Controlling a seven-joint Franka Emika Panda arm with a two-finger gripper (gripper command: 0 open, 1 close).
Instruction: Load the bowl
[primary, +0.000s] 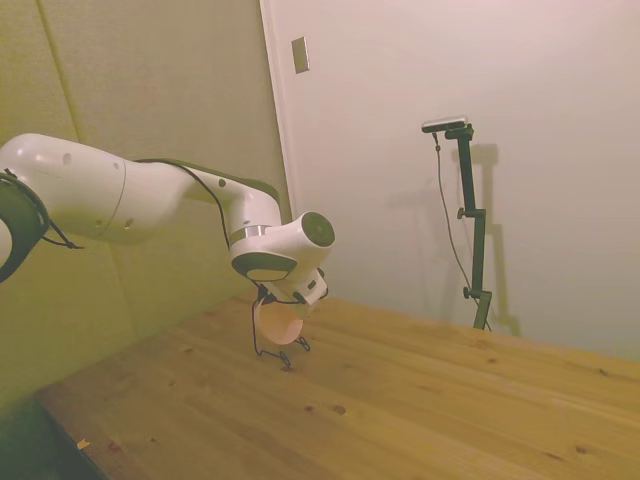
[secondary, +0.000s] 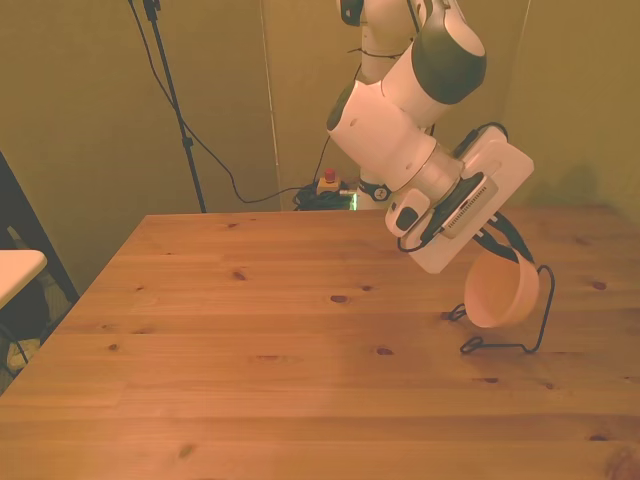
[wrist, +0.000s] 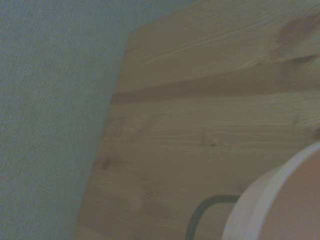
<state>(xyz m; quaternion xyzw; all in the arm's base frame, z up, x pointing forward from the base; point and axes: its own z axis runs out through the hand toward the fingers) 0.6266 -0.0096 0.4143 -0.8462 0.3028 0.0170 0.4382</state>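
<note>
Next, my gripper releases the pale pink bowl on its edge, set between the uprights of the black wire rack (primary: 278, 328).
The pale pink bowl (secondary: 502, 293) is tipped on its edge, its hollow facing the front view's left. It sits between the uprights of a thin black wire rack (secondary: 541, 318) on the wooden table (secondary: 250, 330). My gripper (secondary: 505, 254) reaches down at a slant onto the bowl's upper rim and looks shut on it. From the side, the bowl (primary: 278, 323) hangs just under the gripper (primary: 275, 300), inside the rack (primary: 262, 346). Up close, the wrist view shows the bowl's pale rim (wrist: 270, 200), a bend of the rack's wire (wrist: 200, 212) and the table's corner.
The rack stands near the table's edge at the front view's right, close to the wall (primary: 80, 300). A red button box (secondary: 328, 183) lies on the floor behind the table. A white surface (secondary: 15, 270) juts in at the front view's left.
</note>
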